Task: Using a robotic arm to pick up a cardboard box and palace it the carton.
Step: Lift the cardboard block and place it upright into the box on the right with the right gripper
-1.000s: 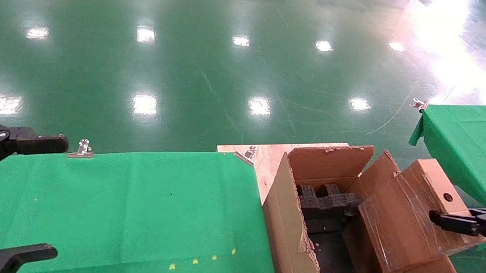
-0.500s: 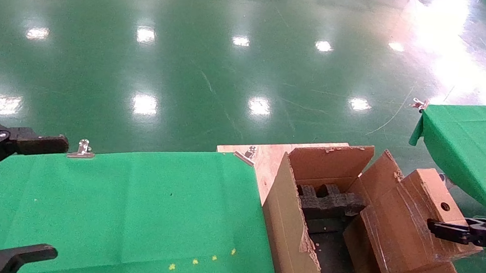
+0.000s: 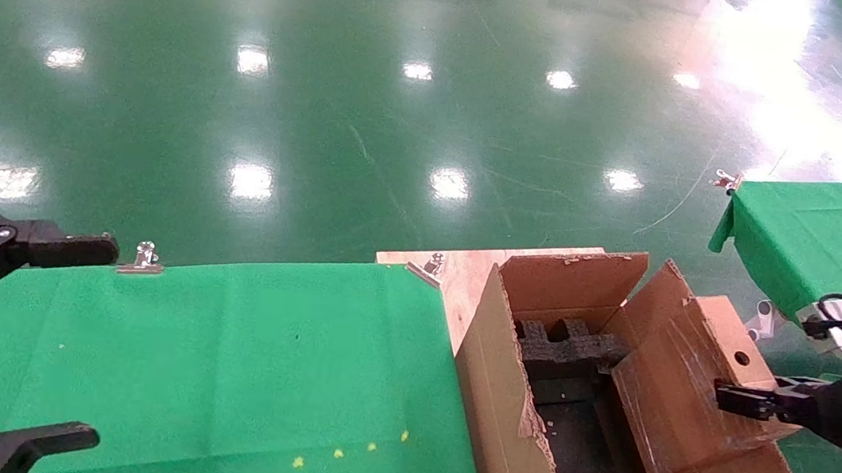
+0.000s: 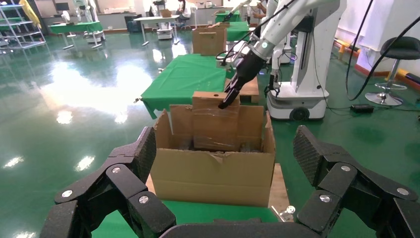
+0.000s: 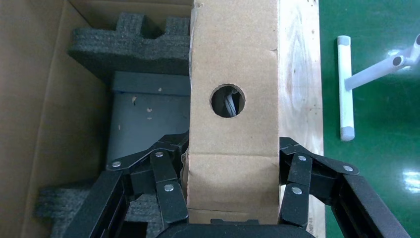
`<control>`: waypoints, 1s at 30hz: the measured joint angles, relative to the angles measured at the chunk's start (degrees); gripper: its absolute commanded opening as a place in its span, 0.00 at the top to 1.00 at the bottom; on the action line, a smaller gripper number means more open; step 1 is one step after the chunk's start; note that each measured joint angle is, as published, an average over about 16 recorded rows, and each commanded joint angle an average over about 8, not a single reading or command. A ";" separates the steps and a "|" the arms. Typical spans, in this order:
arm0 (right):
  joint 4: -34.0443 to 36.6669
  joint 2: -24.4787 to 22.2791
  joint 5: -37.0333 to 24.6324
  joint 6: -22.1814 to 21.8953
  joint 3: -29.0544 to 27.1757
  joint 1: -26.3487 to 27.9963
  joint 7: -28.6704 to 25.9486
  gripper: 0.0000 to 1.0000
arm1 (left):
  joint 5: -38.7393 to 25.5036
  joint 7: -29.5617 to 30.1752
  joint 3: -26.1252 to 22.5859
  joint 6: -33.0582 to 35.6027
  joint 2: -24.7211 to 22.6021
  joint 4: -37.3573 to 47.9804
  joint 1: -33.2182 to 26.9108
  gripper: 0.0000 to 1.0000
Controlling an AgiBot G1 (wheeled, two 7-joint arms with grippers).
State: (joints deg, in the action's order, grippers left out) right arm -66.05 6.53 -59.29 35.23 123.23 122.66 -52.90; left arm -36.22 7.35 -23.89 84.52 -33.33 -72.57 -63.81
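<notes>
The robot's right gripper will release the cardboard box between the black foam inserts [image 3: 630,440], along the carton's side nearest that arm.
My right gripper [image 3: 730,398] is shut on the narrow, holed side of the small cardboard box [image 3: 679,393]. It holds the box tilted over the right part of the open carton [image 3: 500,407], with the box's lower end inside the flaps. In the right wrist view the box [image 5: 233,134] fills the gap between the black fingers [image 5: 166,191], above black foam inserts [image 5: 129,44]. The left wrist view shows the carton [image 4: 213,171], the box [image 4: 215,121] and the white arm's gripper [image 4: 229,98] at its top. My left gripper [image 3: 3,334] hangs open at the table's left end.
A green cloth table [image 3: 229,358] lies left of the carton, which stands on a wooden board [image 3: 465,270]. A second green table [image 3: 823,230] is at the right. A white tube [image 5: 346,89] of the second table's frame stands beside the board.
My right gripper has carried the cardboard box mostly down, over the carton's right part. The left arm has not moved.
</notes>
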 measured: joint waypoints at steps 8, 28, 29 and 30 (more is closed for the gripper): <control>-0.65 2.68 1.30 -5.66 1.81 -3.98 -0.43 1.00 | 0.01 0.00 -0.01 0.00 0.00 0.00 0.00 0.00; 1.63 9.48 7.59 -14.73 3.18 -14.96 2.02 1.00 | 0.02 -0.01 -0.03 -0.01 0.01 0.00 -0.01 0.00; 1.93 9.89 7.96 -14.99 3.11 -15.54 2.21 1.00 | 0.02 -0.01 -0.03 -0.01 0.01 0.00 -0.01 0.00; 2.25 10.29 8.33 -15.23 3.03 -16.11 2.40 1.00 | 0.02 -0.01 -0.03 -0.01 0.01 0.00 -0.01 0.00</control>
State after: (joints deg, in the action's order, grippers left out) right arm -63.80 16.82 -50.96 20.00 126.26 106.55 -50.50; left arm -36.20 7.33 -23.92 84.51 -33.32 -72.57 -63.82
